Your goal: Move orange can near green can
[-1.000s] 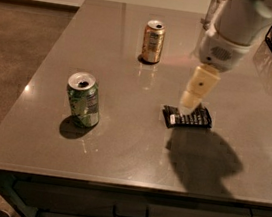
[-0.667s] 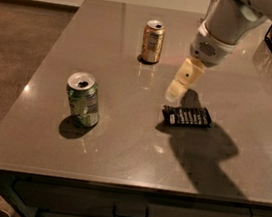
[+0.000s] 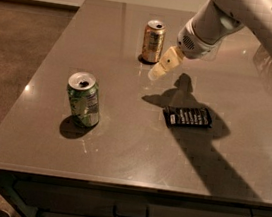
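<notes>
Next, my gripper goes to the upper half (image 3: 155,34) of the orange can and closes there, so the can will move near the green can.
The orange can (image 3: 153,41) stands upright at the far middle of the grey table (image 3: 120,148); it is orange-gold with a silver opened top. The green can (image 3: 83,99) stands upright nearer the front left, green with white markings. The two cans are well apart. My gripper (image 3: 161,67) hangs above the table just to the right of the orange can and a little nearer the camera, pointing down and left. It is not touching the can and holds nothing that I can see.
A flat black rectangular pack (image 3: 188,117) lies on the table right of centre, in the arm's shadow. The arm (image 3: 249,20) comes in from the upper right. The table's left and front edges drop to a brown floor (image 3: 17,53); drawers sit under the front edge.
The gripper has moved left and toward the far side, from above the black pack to just beside the orange can. Both cans and the pack have stayed in place.
</notes>
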`<state>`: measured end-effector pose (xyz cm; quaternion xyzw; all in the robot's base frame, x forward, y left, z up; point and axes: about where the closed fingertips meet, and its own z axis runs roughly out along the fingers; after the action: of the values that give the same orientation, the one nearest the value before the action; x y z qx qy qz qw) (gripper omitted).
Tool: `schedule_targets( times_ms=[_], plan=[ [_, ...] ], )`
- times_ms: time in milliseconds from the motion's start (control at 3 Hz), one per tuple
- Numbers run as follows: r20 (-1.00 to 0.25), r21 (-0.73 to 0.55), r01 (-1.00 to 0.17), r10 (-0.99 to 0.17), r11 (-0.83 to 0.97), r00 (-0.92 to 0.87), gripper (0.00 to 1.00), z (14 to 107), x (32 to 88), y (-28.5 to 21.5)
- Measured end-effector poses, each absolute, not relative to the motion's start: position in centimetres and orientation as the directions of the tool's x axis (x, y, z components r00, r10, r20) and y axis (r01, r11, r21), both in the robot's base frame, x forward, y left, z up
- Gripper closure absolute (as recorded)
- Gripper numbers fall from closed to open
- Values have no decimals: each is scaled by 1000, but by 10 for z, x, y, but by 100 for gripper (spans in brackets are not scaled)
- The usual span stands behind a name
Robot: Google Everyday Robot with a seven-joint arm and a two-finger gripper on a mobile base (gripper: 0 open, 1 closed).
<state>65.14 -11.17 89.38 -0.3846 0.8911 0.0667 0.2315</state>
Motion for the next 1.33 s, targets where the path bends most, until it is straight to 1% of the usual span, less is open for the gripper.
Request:
schedule_targets(
  times_ms=[333,667,1333],
  plan=[
    [-526,-74,-666,-597,742,-606,0,885,705,-106],
    [-562,-77,-646,-568,759,-601,0,887,736,-102],
    [-644,-47,-652,-522,757,-559,0,903,773,-79]
  ],
)
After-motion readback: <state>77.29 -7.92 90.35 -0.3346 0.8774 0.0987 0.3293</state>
